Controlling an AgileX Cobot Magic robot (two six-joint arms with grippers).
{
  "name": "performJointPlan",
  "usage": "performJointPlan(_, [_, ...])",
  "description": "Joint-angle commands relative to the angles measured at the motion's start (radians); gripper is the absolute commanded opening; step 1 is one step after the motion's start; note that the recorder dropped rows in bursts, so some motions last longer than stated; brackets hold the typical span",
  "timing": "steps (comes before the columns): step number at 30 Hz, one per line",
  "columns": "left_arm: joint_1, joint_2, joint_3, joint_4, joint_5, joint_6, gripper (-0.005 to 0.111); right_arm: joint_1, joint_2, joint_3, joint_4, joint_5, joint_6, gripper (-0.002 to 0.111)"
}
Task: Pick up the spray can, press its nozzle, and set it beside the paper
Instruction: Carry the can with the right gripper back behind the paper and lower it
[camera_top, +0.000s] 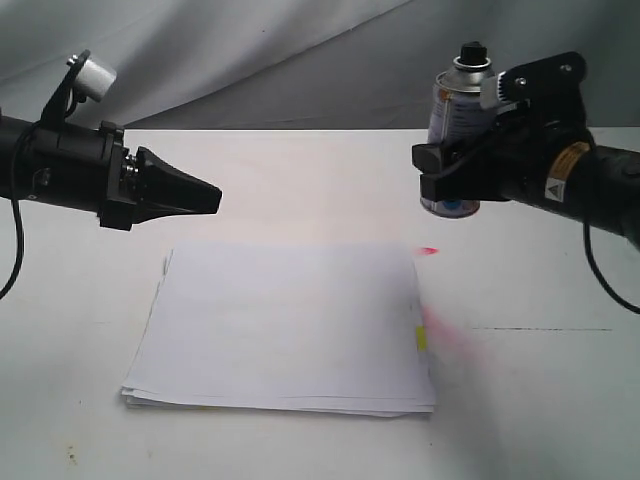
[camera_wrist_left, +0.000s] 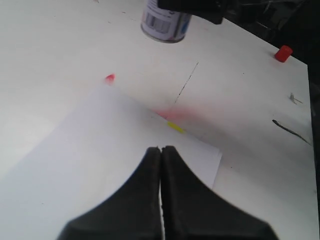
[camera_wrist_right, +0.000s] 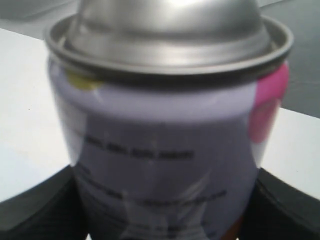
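Note:
Next, my right gripper releases the spray can just past the paper's far edge (camera_top: 405, 237), beside the red spot.
The silver spray can (camera_top: 455, 120) with its white printed label hangs upright above the table at the right, clamped in my right gripper (camera_top: 445, 165). Its black nozzle (camera_top: 471, 49) sticks up free on top. The right wrist view is filled by the can (camera_wrist_right: 167, 145), with a black finger (camera_wrist_right: 40, 205) on either side. The sheet (camera_top: 285, 330) lies flat in the middle, a yellow tab (camera_top: 422, 338) at its right edge. My left gripper (camera_top: 212, 197) hovers shut and empty above the sheet's far left corner; its fingers (camera_wrist_left: 150, 200) press together over the sheet (camera_wrist_left: 85, 165).
Red spray marks stain the table: a spot (camera_top: 429, 250) beyond the sheet's far right corner and a pink haze (camera_top: 445, 335) beside the yellow tab. A small red cap (camera_wrist_left: 283, 53) lies far off on the table. Grey cloth (camera_top: 280, 60) hangs behind.

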Motion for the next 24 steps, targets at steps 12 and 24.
performJointPlan(12, [0.001,-0.011,0.004,-0.004,0.005,-0.036,0.000,-0.004,0.411,-0.286,0.167,-0.231,-0.166,0.000])
performJointPlan(24, [0.001,-0.011,0.004,-0.004,0.001,-0.036,0.000,-0.010,0.540,-0.312,0.198,-0.263,-0.214,0.000])
